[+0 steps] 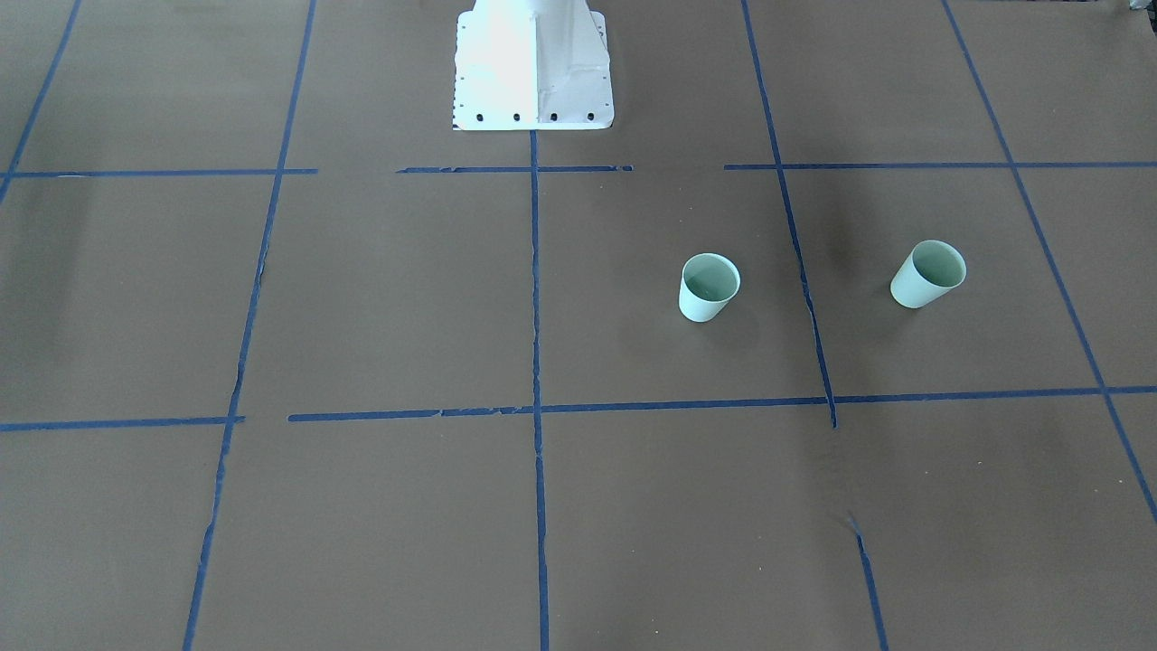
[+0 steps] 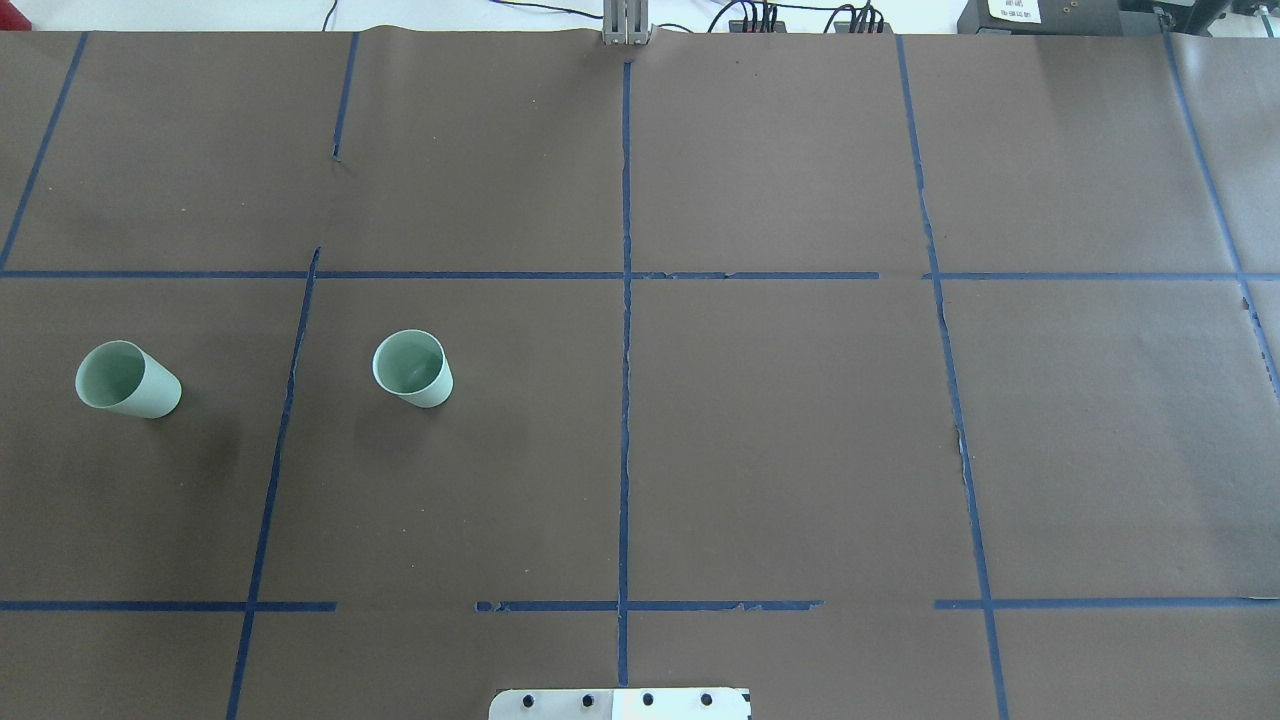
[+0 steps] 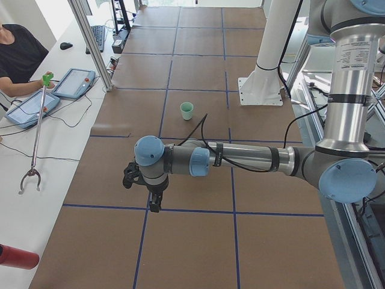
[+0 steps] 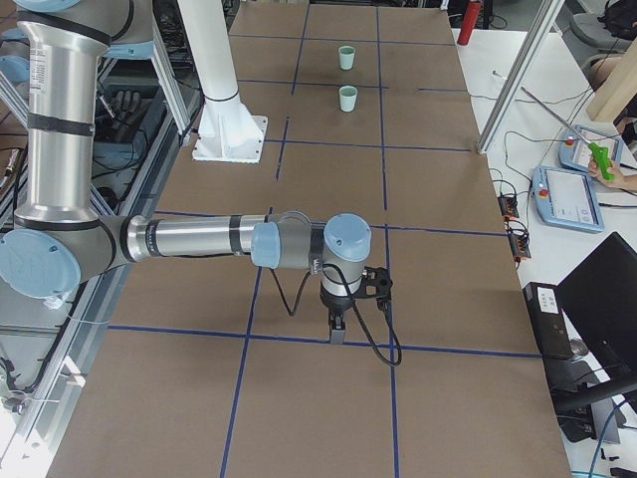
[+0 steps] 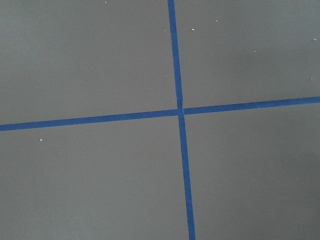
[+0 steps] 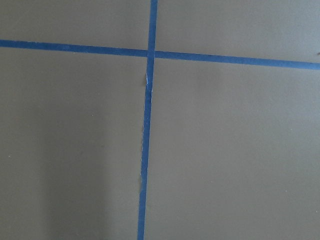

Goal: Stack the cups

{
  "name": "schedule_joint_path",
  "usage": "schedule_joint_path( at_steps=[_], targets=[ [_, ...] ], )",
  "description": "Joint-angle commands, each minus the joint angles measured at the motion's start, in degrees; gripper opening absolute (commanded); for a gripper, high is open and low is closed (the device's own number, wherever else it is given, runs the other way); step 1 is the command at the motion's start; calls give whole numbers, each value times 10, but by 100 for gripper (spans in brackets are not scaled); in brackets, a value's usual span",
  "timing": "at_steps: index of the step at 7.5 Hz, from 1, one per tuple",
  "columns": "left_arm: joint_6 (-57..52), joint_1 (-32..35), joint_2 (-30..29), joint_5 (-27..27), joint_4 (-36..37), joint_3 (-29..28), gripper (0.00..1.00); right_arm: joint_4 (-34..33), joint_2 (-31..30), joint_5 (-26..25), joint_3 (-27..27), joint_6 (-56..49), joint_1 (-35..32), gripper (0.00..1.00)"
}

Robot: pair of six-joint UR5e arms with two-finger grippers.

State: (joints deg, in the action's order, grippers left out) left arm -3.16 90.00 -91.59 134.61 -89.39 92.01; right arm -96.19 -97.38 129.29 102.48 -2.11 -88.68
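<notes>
The mint-green cup further from the centre line will be taken by my left gripper, which will close on that cup's rim (image 1: 953,248).
Two pale mint-green cups stand upright and apart on the brown table, on my left half. One cup (image 2: 412,368) is nearer the centre line and also shows in the front view (image 1: 709,287). The other cup (image 2: 127,379) is further out to the left (image 1: 928,274). Both show far off in the right side view (image 4: 347,98) (image 4: 346,58). My left gripper (image 3: 155,203) and right gripper (image 4: 337,334) hang over the table and appear only in the side views. I cannot tell whether they are open or shut. The wrist views show only tape lines.
The white robot base (image 1: 533,68) stands at the table's edge. Blue tape lines (image 2: 626,300) grid the brown paper. An operator with a long grabber tool (image 3: 36,135) and tablets (image 3: 76,82) are beside the table.
</notes>
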Motion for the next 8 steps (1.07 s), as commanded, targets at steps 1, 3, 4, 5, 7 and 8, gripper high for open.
schedule_joint_path(
  at_steps=[1,3,4,5,7,8],
  targets=[
    [3,-1,-3,2,-1,2,100,0,0,0,0,0,0,100],
    [5,-1,-11,3,0,22,100,0,0,0,0,0,0,100],
    [6,-4,-12,-1,-1,40,100,0,0,0,0,0,0,100],
    [7,-13,-24,-2,3,67,100,0,0,0,0,0,0,100],
    [91,-51,-21,2,-2,73,100,0,0,0,0,1,0,100],
    [176,-94,-20,0,-9,85,100,0,0,0,0,0,0,100]
  ],
)
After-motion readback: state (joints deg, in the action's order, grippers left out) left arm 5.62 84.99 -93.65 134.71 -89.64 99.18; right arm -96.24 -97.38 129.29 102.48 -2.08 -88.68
